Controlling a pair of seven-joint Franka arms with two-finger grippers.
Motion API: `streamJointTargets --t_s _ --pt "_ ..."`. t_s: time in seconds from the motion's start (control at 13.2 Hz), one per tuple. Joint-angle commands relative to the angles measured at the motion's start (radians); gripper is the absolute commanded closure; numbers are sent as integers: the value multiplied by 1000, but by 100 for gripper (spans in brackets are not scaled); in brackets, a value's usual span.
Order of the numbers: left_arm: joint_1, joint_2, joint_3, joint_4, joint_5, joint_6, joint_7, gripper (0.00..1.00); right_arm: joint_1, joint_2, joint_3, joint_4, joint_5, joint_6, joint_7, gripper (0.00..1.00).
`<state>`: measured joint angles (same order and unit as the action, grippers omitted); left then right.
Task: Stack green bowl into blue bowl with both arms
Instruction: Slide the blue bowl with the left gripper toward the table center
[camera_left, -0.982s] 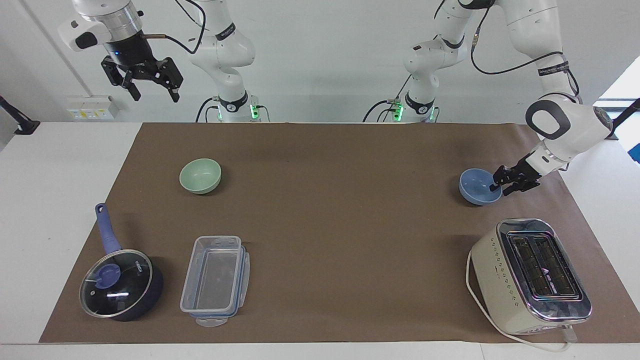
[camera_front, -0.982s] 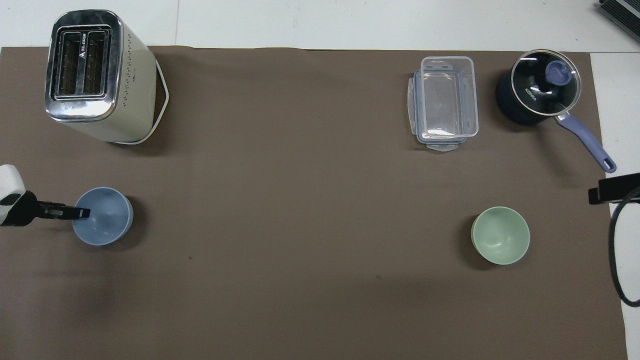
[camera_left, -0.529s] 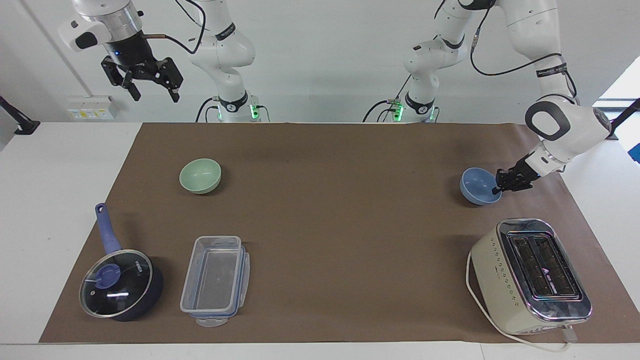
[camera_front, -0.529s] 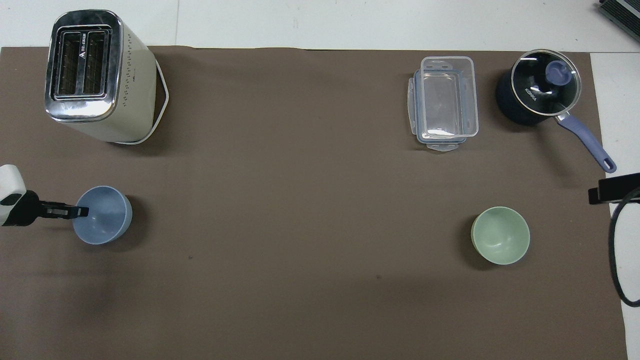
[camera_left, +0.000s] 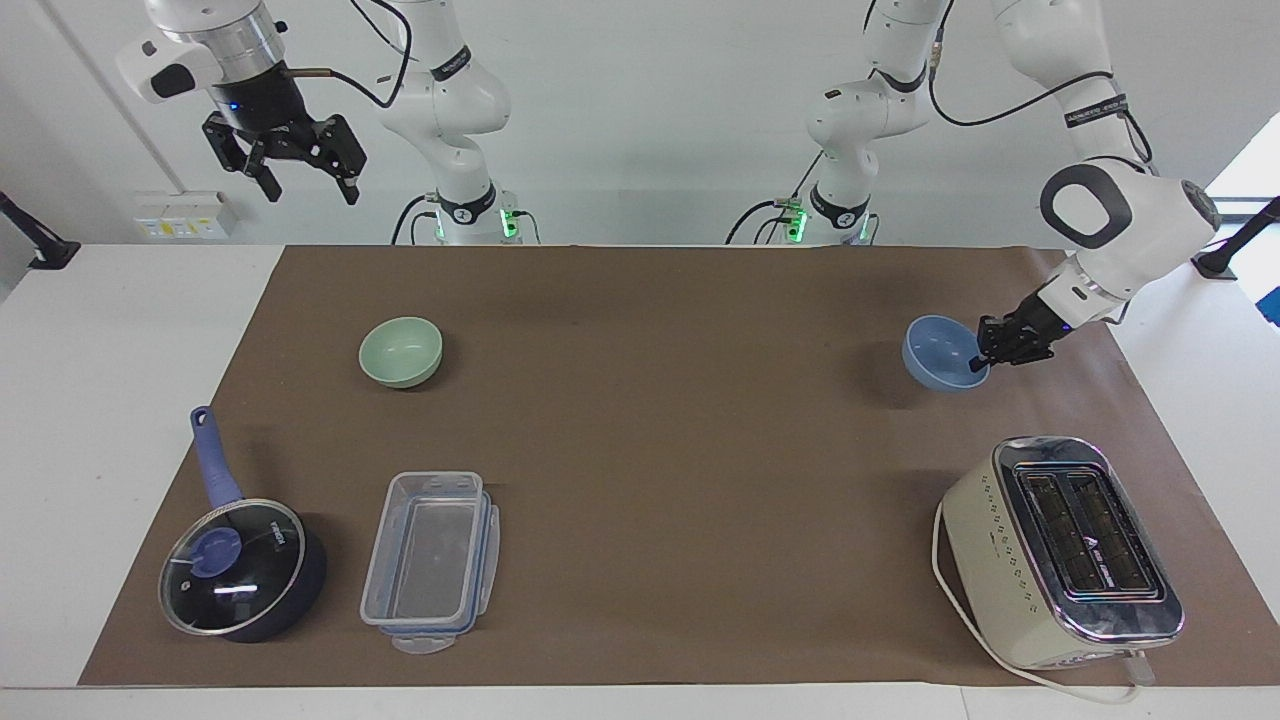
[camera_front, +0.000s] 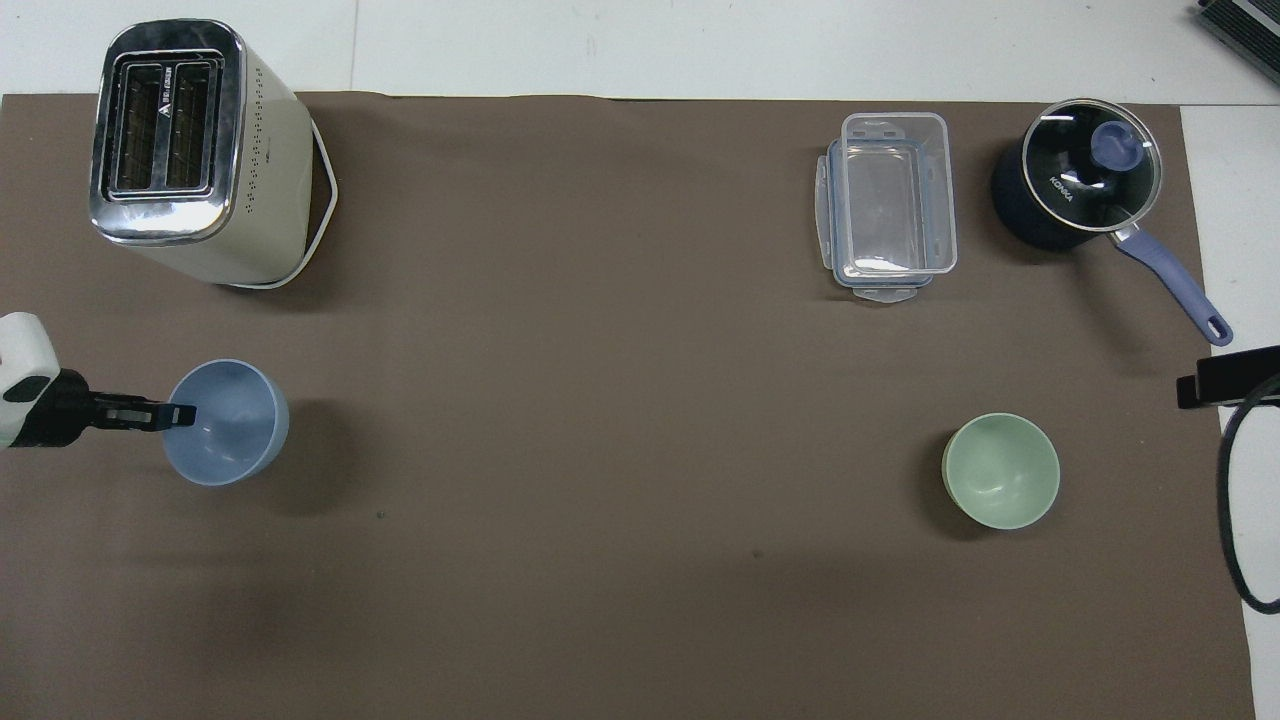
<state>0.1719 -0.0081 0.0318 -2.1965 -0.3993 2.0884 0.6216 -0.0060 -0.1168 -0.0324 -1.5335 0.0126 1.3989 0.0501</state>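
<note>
The robot's left hand needs to release the blue bowl on the open middle of the brown mat (camera_front: 620, 455), facing the green bowl.
The blue bowl (camera_left: 941, 353) (camera_front: 228, 436) hangs a little above the brown mat, tilted, at the left arm's end of the table. My left gripper (camera_left: 982, 358) (camera_front: 180, 413) is shut on its rim. The green bowl (camera_left: 400, 351) (camera_front: 1001, 471) rests upright on the mat toward the right arm's end, with nothing touching it. My right gripper (camera_left: 305, 172) waits high in the air above the table's edge by the right arm's base, open and holding nothing; the overhead view shows only part of it.
A cream toaster (camera_left: 1062, 552) (camera_front: 190, 150) stands farther from the robots than the blue bowl. A clear plastic container (camera_left: 430, 560) (camera_front: 888, 205) and a dark blue lidded saucepan (camera_left: 240, 566) (camera_front: 1080, 185) sit farther out than the green bowl. The brown mat (camera_left: 660, 450) covers the table.
My left gripper closed on the blue bowl's rim, then lifted it off the mat and carried it a little toward the table's middle. The right arm stayed still.
</note>
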Motion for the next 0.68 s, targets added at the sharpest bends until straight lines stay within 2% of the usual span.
streamJointTargets --t_s 0.0,0.3,0.6 --pt "-133 -82 11 -110 -16 100 -138 100 -11 3 3 7 17 8 -19 0" --pt "-377 -64 10 -135 -13 284 -469 100 -11 3 3 7 17 8 -19 0" --pt "-615 -9 11 -126 2 395 -779 100 -11 3 3 7 18 8 -19 0"
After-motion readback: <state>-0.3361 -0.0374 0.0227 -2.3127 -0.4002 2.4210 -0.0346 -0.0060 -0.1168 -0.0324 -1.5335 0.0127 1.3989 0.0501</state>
